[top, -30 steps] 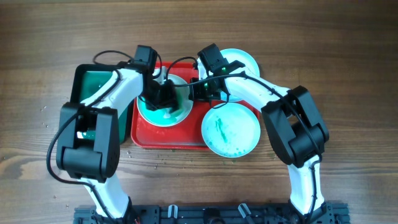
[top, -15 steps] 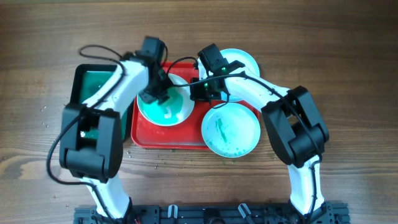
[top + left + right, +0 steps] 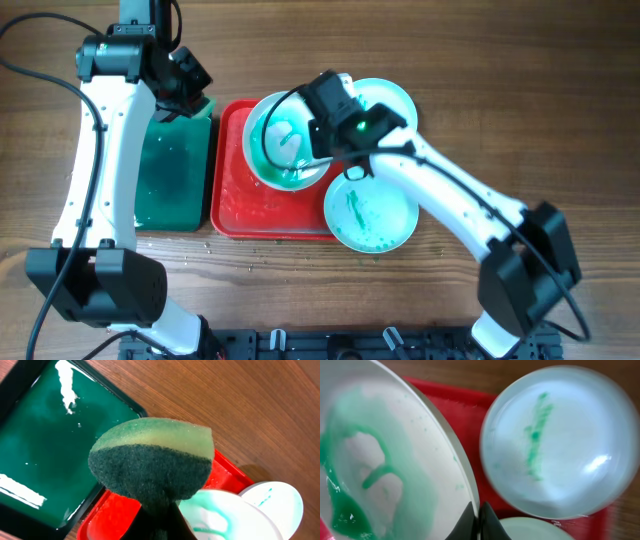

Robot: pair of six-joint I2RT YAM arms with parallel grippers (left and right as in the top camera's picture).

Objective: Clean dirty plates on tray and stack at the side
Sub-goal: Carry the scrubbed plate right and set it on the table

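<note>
I will release the white plate on the wooden table [image 3: 473, 155] with my right gripper, beside the pale mint plate, outside the red tray. The white plate is still tilted above that tray.
My right gripper [image 3: 322, 140] [image 3: 479, 512] is shut on the rim of a white plate [image 3: 285, 140] [image 3: 385, 460] smeared with green. It holds the plate tilted above the red tray [image 3: 235, 195] [image 3: 460, 405]. A pale mint plate [image 3: 392, 98] lies at the tray's far right, partly hidden by the arm. Another mint plate [image 3: 372, 212] [image 3: 555, 440] with a green streak lies at the tray's near right corner. My left gripper [image 3: 188, 85] [image 3: 160, 520] is shut on a green-and-yellow sponge [image 3: 150, 460], high over the dark green tray's [image 3: 170, 170] [image 3: 50, 450] far right corner.
The dark green tray holds shiny green liquid and sits directly left of the red tray. Small drops of liquid lie on the wooden table [image 3: 560, 100] in front of the trays. The red tray's floor is wet with specks.
My left gripper lifted the sponge off the white plate and swung left and back over the green tray. My right gripper raised and tilted the white plate.
</note>
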